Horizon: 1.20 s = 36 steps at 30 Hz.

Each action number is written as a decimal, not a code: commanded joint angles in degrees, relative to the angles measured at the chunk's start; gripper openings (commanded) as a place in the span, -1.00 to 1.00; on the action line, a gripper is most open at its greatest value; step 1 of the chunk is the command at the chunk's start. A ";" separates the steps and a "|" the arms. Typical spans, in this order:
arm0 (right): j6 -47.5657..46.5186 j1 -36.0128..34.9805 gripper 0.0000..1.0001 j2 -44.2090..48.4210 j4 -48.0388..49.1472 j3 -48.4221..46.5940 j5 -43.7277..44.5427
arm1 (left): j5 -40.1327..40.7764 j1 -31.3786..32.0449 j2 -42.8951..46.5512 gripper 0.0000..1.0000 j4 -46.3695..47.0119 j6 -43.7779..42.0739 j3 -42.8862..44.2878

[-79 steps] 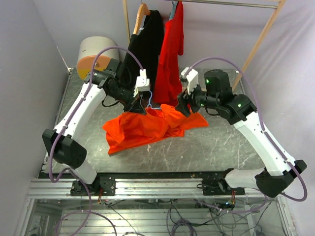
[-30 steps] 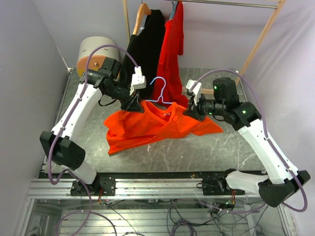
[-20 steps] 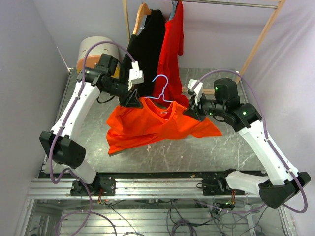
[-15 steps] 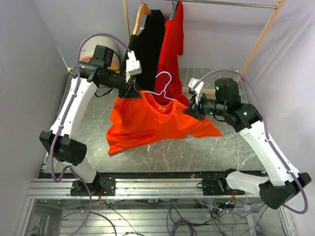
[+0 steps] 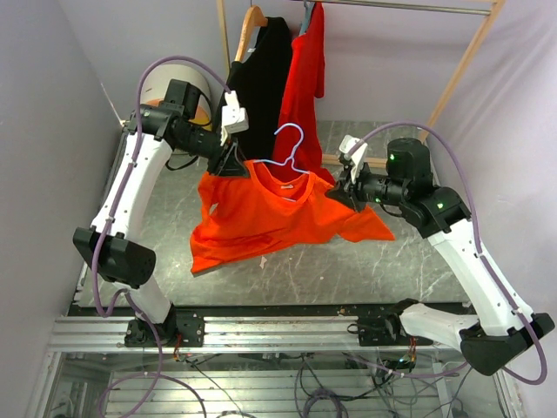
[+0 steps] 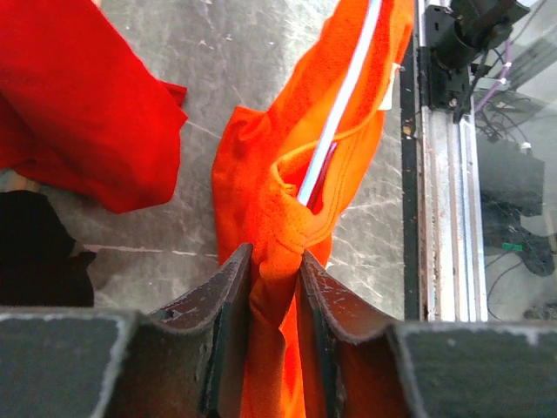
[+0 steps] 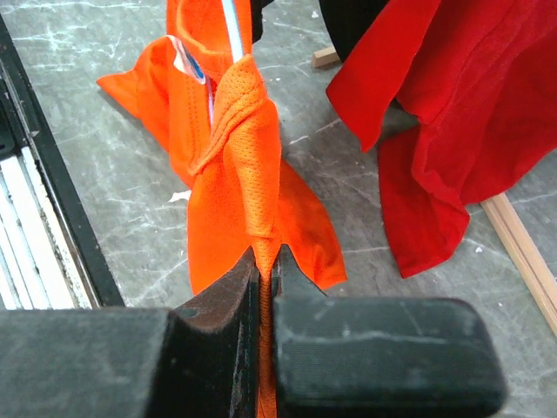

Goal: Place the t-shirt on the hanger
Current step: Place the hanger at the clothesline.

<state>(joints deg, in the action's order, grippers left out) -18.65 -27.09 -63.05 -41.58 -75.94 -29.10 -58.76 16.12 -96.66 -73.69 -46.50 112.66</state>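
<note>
A thin fold of shoulder cloth is pinched in my right gripper away from the hanger wire, so that gripper should open and grab the t-shirt's shoulder closer to the collar point(image 7: 250, 144) before carrying.
The orange t-shirt point(image 5: 261, 213) hangs stretched between both arms above the table, its lower hem trailing on the surface. The pale-blue hanger point(image 5: 291, 148) sits inside it, hook poking up out of the round neck; its wire point(image 6: 344, 87) runs through the cloth in the left wrist view. My left gripper point(image 5: 231, 165) is open around a bunch of the shirt's left shoulder point(image 6: 277, 261). My right gripper point(image 5: 338, 196) is shut tight on the right shoulder cloth point(image 7: 261, 235), with the hanger wire point(image 7: 231, 17) just beyond.
A black garment point(image 5: 261, 78) on a wooden hanger and a red shirt point(image 5: 305, 87) hang from the rack behind, close to the hanger's hook. A round pale container point(image 5: 161, 87) stands at the back left. The rack's wooden leg point(image 5: 461, 61) slants at the right.
The left arm has lifted and drawn back, raising the shirt's left shoulder and the hanger. The shirt now hangs more upright. The right gripper moved only slightly.
</note>
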 commanded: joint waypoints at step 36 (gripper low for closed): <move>7.63 3.30 0.40 -2.30 6.13 -12.94 -2.15 | -8.78 -1.62 1.08 -0.86 -12.09 -16.64 -0.02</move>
<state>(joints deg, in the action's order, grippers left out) -11.60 -24.84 -62.19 -39.20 -83.24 -23.79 -63.20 14.98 -97.69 -85.62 -61.12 113.10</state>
